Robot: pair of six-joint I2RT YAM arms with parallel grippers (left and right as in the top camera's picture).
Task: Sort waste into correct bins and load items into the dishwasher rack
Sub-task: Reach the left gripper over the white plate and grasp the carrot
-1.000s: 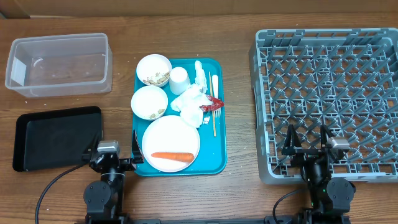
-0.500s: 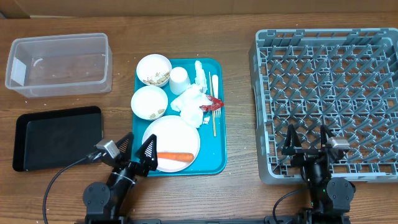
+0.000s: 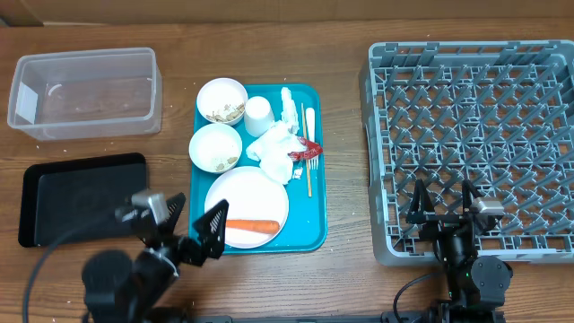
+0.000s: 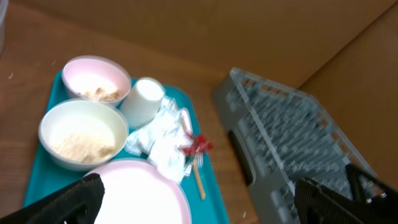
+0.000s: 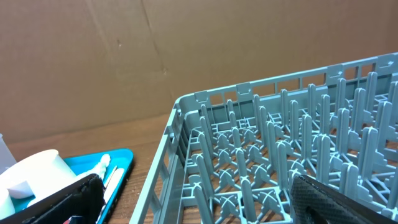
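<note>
The robot's left gripper should next close around the orange carrot's middle, since the carrot has to come off the pale plate.
The teal serving tray [image 3: 310,211] holds a pale plate [image 3: 247,193] with an orange carrot [image 3: 251,226], two white bowls [image 3: 221,99] [image 3: 215,146] with food scraps, a white cup [image 3: 258,114], crumpled napkins [image 3: 273,148], a red wrapper [image 3: 308,151] and a wooden stick [image 3: 308,170]. My left gripper [image 3: 190,224] is open and empty, just left of the plate's front edge. In the left wrist view the plate [image 4: 140,196] lies between the fingers [image 4: 199,205]. My right gripper [image 3: 442,205] is open and empty over the front edge of the grey rack [image 3: 475,108].
A clear tub [image 3: 85,92] stands at the back left. A black tray [image 3: 81,197] lies in front of it, beside my left arm. The right wrist view shows the rack [image 5: 280,143] pegs close ahead and the teal tray's corner [image 5: 118,158].
My left arm has lifted and swung right, turning its open gripper toward the plate on the teal tray. The right arm has not moved.
</note>
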